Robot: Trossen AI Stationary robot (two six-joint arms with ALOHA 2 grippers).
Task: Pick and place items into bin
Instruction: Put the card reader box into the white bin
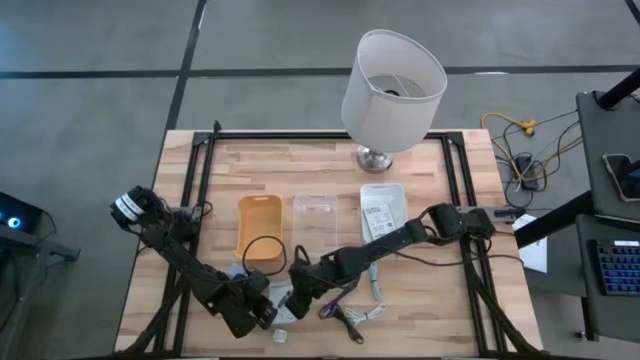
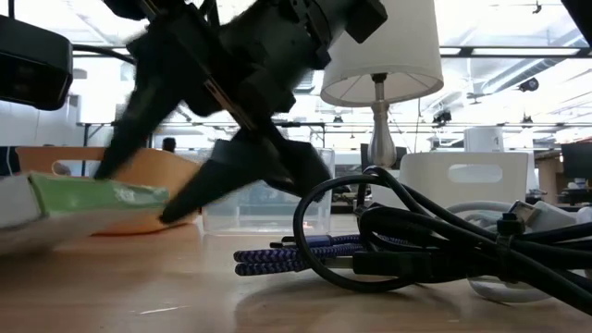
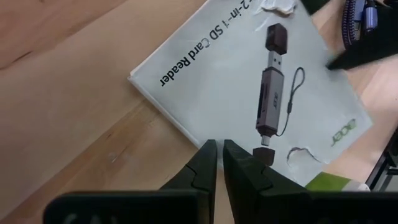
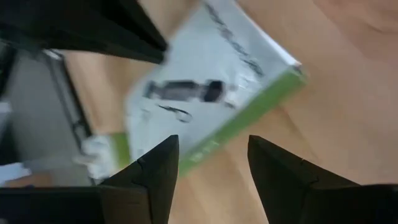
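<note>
The box's green side slants across my right gripper's open fingers; I need to align them and pinch the white box across its thickness (image 4: 208, 144) before lifting.
A white flat box with a green side and a card reader printed on it (image 3: 249, 81) lies on the table near the front, between both grippers (image 1: 283, 297). My left gripper (image 3: 218, 149) is shut, its tips over the box's long edge. My right gripper (image 4: 208, 149) is open, its fingers standing on either side of the box's green side (image 4: 249, 118). In the low view the box (image 2: 92, 196) shows at the left under the dark fingers. Black and purple cords (image 2: 388, 240) lie just right of the grippers (image 1: 345, 312). My left gripper's shut fingertips (image 3: 208, 152) stand over the white box's long edge (image 3: 186, 134), coming from above; I cannot tell whether they touch it. My right gripper's open fingers (image 4: 161, 155) stand about the box's green side; I cannot tell whether they touch it.
An orange bin (image 1: 262, 228), a clear container (image 1: 318, 218) and a white tray with a packet (image 1: 382, 210) stand mid-table. A large white lamp (image 1: 392, 80) stands at the far edge. A black cord loop (image 1: 264, 250) and small pieces (image 1: 281, 335) lie near the front.
</note>
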